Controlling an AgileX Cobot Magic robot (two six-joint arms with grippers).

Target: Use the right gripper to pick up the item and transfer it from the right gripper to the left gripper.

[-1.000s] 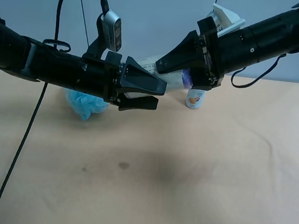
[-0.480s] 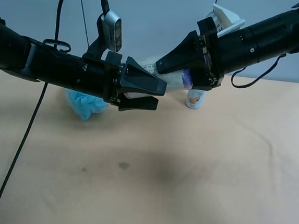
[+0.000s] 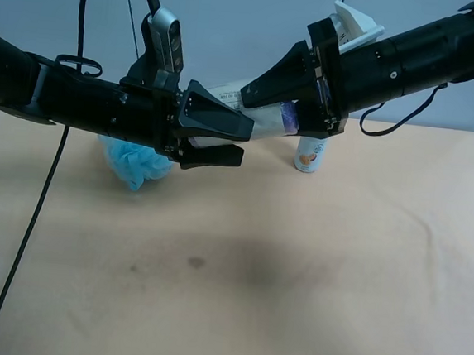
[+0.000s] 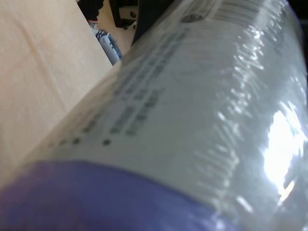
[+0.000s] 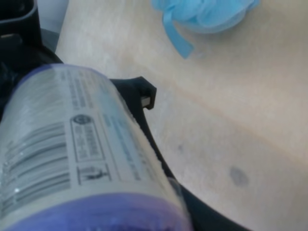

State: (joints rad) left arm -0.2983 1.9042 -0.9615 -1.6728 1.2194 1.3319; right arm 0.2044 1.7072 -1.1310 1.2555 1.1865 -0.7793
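The finger of my left gripper overlaps the end of my right gripper's finger along the item, so next my left gripper opens, back off and takes the item nearer its end (image 3: pixel 210 142).
The item (image 3: pixel 268 124) is a cream-white cylinder with purple-blue foil and dark print, held in the air above the table between the two arms. My right gripper (image 3: pixel 256 104), on the arm at the exterior high view's right, is shut on it. My left gripper (image 3: pixel 247 143), on the arm with the grey camera, has one jaw above and one below the item's other end. Whether those jaws press on it does not show. The item (image 5: pixel 72 144) fills the near corner of the right wrist view. In the left wrist view the item (image 4: pixel 192 120) takes up nearly the whole picture.
A fluffy light-blue pouf (image 3: pixel 134 164) lies on the tan table (image 3: pixel 311 275) under the left arm and also shows as the pouf (image 5: pixel 202 12) in the right wrist view. A small white bottle (image 3: pixel 309 155) stands under the right arm. A black cable (image 3: pixel 28 234) trails across the table's left side.
Both arms have shifted a little to the left and up with the item between them. The left gripper's jaws have narrowed around it.
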